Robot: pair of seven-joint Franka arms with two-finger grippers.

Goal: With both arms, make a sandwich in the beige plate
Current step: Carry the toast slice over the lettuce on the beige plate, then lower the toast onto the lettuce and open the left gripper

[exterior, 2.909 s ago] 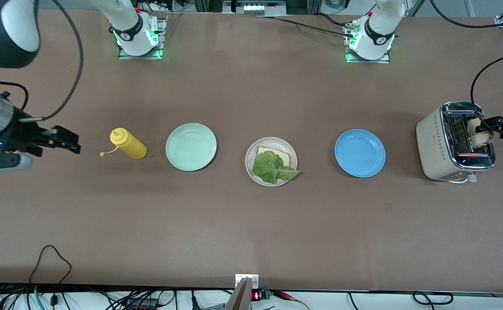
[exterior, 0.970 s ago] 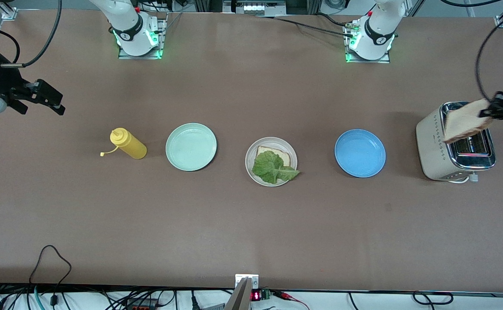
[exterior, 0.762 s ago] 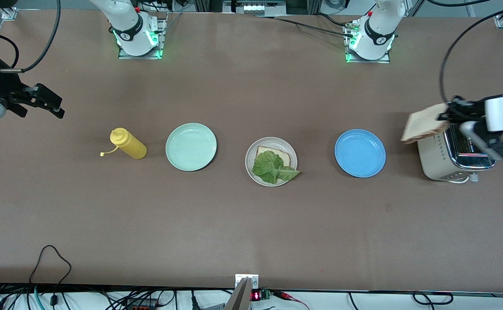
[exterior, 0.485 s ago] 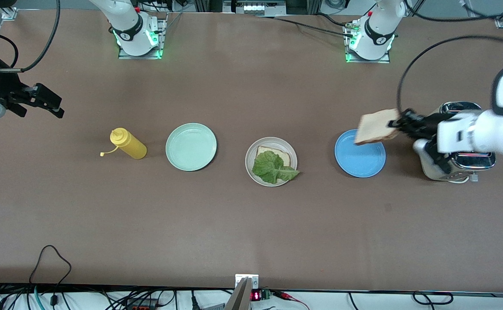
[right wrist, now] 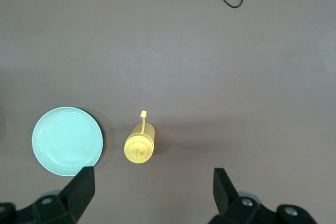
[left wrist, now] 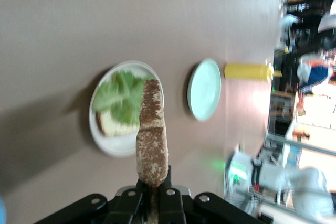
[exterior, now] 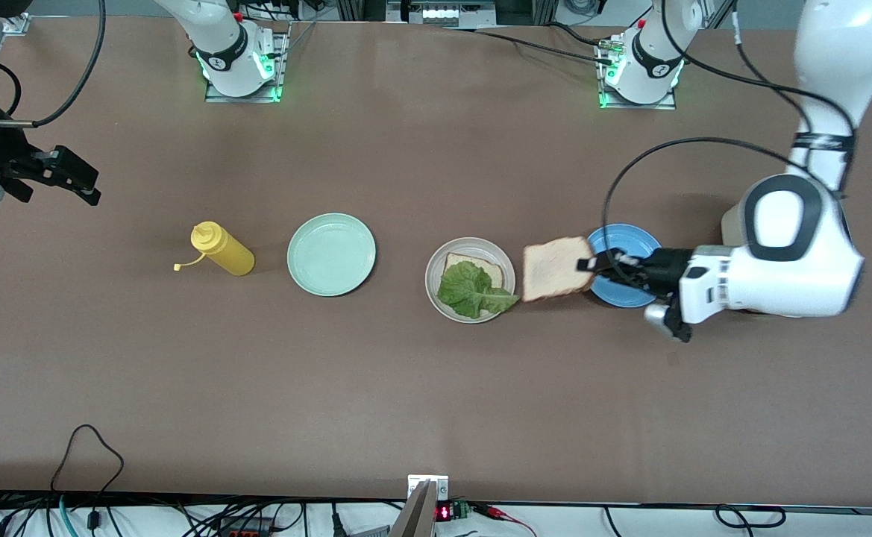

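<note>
Next, my left gripper lets go of the second bread slice on top of the green lettuce leaf (exterior: 468, 282) (left wrist: 122, 100).
The beige plate (exterior: 436, 292) sits mid-table with one bread slice (exterior: 491, 269) and a green lettuce leaf (exterior: 473, 292) on it. My left gripper (exterior: 596, 267) is shut on a second bread slice (exterior: 554, 268), held in the air between the beige plate and the blue plate (exterior: 638, 297). In the left wrist view the held slice (left wrist: 151, 135) is edge-on, with the beige plate (left wrist: 113, 148), lettuce (left wrist: 122, 96) and lower slice (left wrist: 113, 125) past it. My right gripper (exterior: 77, 176) is open and empty, waiting high near the right arm's end of the table; in its wrist view the fingertips (right wrist: 82, 184) frame the yellow squeeze bottle, just past them on the table.
A mint green plate (exterior: 331, 254) and a yellow squeeze bottle (exterior: 222, 250) lie toward the right arm's end; both show in the right wrist view, plate (right wrist: 67, 141) and bottle (right wrist: 139, 147). The left arm's body hides the toaster.
My left gripper pulled the bread slice from the toaster and carried it over the blue plate toward the beige plate. My right gripper rose and drew back toward its table end.
</note>
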